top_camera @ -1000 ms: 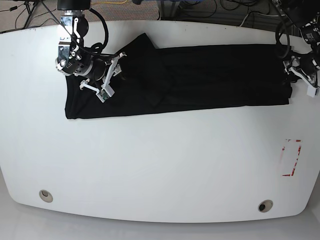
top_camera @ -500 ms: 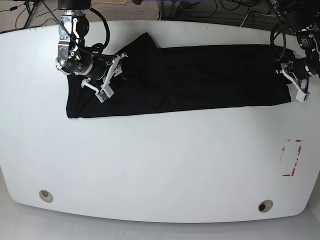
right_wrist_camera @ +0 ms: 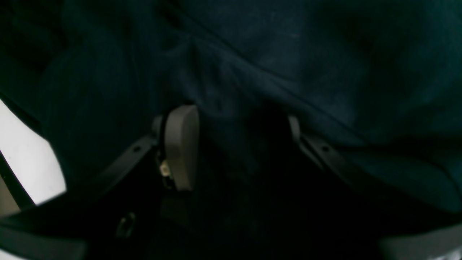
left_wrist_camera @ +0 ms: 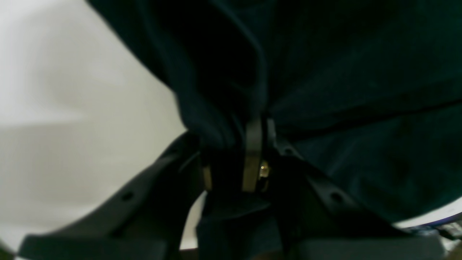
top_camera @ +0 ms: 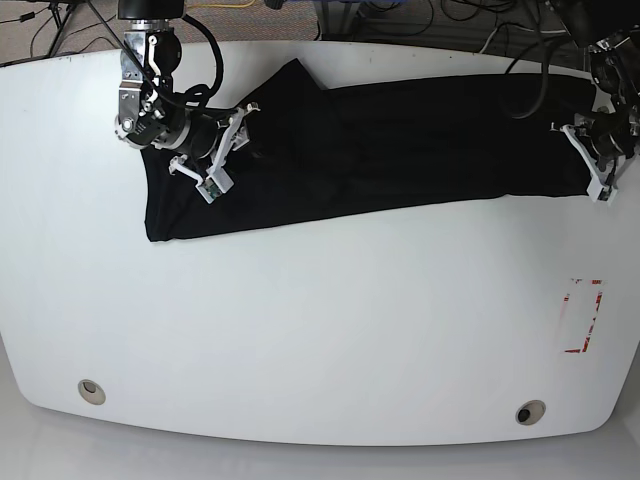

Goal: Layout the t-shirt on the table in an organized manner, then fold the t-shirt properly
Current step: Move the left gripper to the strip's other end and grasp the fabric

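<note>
Next, my left gripper should lift and shift the black t-shirt's fold at the shirt's lower edge (top_camera: 548, 192), on my side of the red tape rectangle; it's too early to let go.
The black t-shirt (top_camera: 400, 150) lies stretched across the far half of the white table (top_camera: 320, 330), with its lower edge slanting down to the left. At the shirt's right end my left gripper (top_camera: 597, 165) is shut on a fold of the cloth. The left wrist view shows that gripper (left_wrist_camera: 234, 144) pinching bunched t-shirt fabric (left_wrist_camera: 361, 72) above the table (left_wrist_camera: 72, 108). My right gripper (top_camera: 222, 152) rests over the shirt's left part. In the right wrist view its jaws (right_wrist_camera: 238, 119) stand apart over dark t-shirt cloth (right_wrist_camera: 288, 54).
A red tape rectangle (top_camera: 583, 316) marks the table near its right edge. Two round metal grommets (top_camera: 91, 391) (top_camera: 530, 411) sit near the front edge. Cables (top_camera: 420, 20) lie on the floor beyond the far edge.
My left gripper shut on the shirt's right edge and drew it to the right. The shirt's left end slid right and the cloth pulled taut. My right gripper shifted slightly.
</note>
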Controlling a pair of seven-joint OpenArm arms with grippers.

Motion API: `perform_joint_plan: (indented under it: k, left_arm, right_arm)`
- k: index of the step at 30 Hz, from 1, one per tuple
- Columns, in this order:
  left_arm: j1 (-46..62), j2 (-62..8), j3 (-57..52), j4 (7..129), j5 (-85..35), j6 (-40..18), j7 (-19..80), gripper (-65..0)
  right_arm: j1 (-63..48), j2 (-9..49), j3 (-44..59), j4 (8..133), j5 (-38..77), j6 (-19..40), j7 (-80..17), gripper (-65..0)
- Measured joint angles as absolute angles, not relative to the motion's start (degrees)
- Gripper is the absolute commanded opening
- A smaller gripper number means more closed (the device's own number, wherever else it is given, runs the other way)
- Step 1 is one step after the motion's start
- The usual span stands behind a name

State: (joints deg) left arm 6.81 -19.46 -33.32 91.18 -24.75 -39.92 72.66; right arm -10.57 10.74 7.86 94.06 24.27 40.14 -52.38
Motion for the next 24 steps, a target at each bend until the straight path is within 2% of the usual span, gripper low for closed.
perform_joint_plan:
  k: [6, 9, 18, 24]
  left_arm:
    - [7.66, -19.57, -27.22, 102.5, -26.28, -39.94, 71.75, -56.2]
    - [8.16, -19.46, -23.75, 106.89, -25.71, -39.94, 75.05, -56.2]
    - [7.57, -15.2, -17.76, 111.87, -25.98, -39.94, 76.97, -56.2]
    - [6.96, -14.55, -17.67, 111.85, -25.61, -39.94, 76.97, -56.1]
  right_arm:
    - [-10.52, 10.76, 7.81, 94.06, 24.29, 40.32, -52.49, -35.2]
    - [-10.55, 10.76, 7.81, 94.06, 24.32, 40.36, -52.53, -35.2]
    - [-10.55, 10.74, 7.81, 94.06, 24.4, 40.36, -52.64, -35.2]
    - [-10.55, 10.66, 7.81, 94.06, 24.4, 40.34, -52.66, -35.2]
